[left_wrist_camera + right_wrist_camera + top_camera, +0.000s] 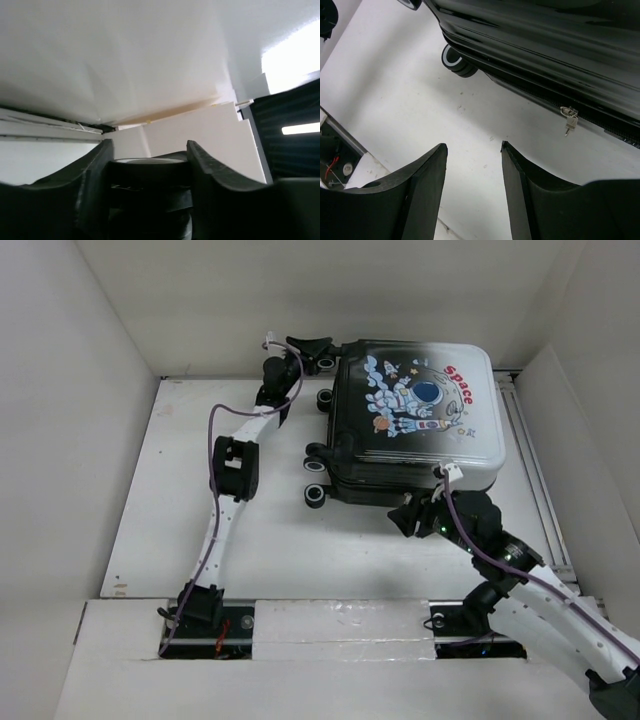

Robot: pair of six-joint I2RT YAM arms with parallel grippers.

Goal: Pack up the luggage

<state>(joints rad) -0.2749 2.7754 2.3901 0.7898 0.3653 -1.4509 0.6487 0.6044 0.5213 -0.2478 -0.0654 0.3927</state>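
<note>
The robot's right gripper will next move to the small metal zipper pull (406, 500) (569, 119) on the near side of the luggage and close there.
The luggage (420, 410) lies flat and closed at the back of the table, astronaut print and red "Space" facing up, wheels to the left. My left gripper (312, 350) is at its far left corner. In the left wrist view the gripper (148, 145) has its fingers (210, 175) against both sides of a black wheel (147, 172). My right gripper (405, 518) hangs open and empty just in front of the luggage's near side (545, 40). In the right wrist view the gripper (472, 146) is over bare table, short of a small metal zipper pull (568, 120).
Three more suitcase wheels (316, 480) stick out on the left side; one shows in the right wrist view (454, 61). White walls enclose the table (200, 520). A metal rail (535, 470) runs along the right edge.
</note>
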